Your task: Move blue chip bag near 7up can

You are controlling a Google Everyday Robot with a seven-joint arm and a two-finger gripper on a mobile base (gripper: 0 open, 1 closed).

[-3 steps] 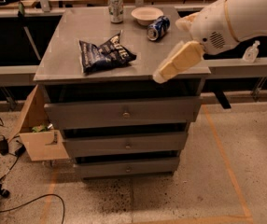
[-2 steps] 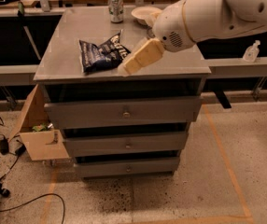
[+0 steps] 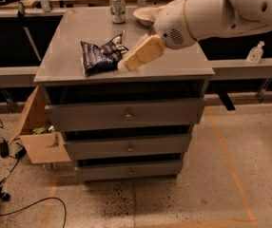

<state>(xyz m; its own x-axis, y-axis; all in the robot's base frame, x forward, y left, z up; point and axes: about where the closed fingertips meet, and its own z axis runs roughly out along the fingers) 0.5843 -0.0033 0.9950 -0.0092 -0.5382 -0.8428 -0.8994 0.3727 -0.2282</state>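
Next, I grip the end of the blue chip bag (image 3: 122, 49) pointing toward the white bowl's side of the cabinet top.
The blue chip bag (image 3: 101, 55) lies flat and crumpled on the front left of the grey cabinet top (image 3: 74, 27). The 7up can (image 3: 118, 7) stands upright at the back edge of the top, well behind the bag. My gripper (image 3: 128, 64) reaches in from the right; its cream-coloured fingers (image 3: 140, 54) hang just at the bag's right edge in the view, still high above the top. The arm hides the blue can.
A white bowl (image 3: 143, 14) sits at the back of the top, right of the 7up can and partly behind my arm. The cabinet has three drawers (image 3: 126, 114). A cardboard box (image 3: 38, 132) and cables lie on the floor at left. A small bottle (image 3: 255, 52) stands on the right shelf.
My arm has swung left across the cabinet top, bringing the gripper from the right front edge to the bag's right edge. The bag and can have not moved.
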